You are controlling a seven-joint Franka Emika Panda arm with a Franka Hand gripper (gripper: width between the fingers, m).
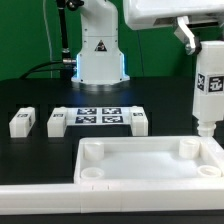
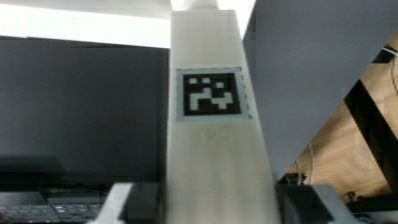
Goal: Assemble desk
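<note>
Next, my gripper lets go of the tagged white leg standing in the tabletop's near corner socket [image 1: 209, 172], the one below that leg.
The desk's white tabletop [image 1: 130, 143] lies near the table's front edge, rim up, with a round socket in each corner. My gripper [image 1: 195, 42] hangs at the exterior view's upper right, shut on a blocky white leg [image 1: 211, 85] with a black-and-white tag. The leg stands upright, its lower peg above the tabletop's near right socket [image 1: 184, 148]. In the wrist view that leg [image 2: 214, 90] fills the middle, clamped between the dark fingers [image 2: 143, 205] of the gripper [image 2: 217, 207]. Three loose legs lie behind the tabletop: two on the left [image 1: 22, 121], [image 1: 57, 122] and one further right [image 1: 138, 121].
The marker board [image 1: 98, 116] lies flat on the black table between the loose legs. The robot base [image 1: 98, 55] stands behind it at the back, with cables trailing to the exterior view's left.
</note>
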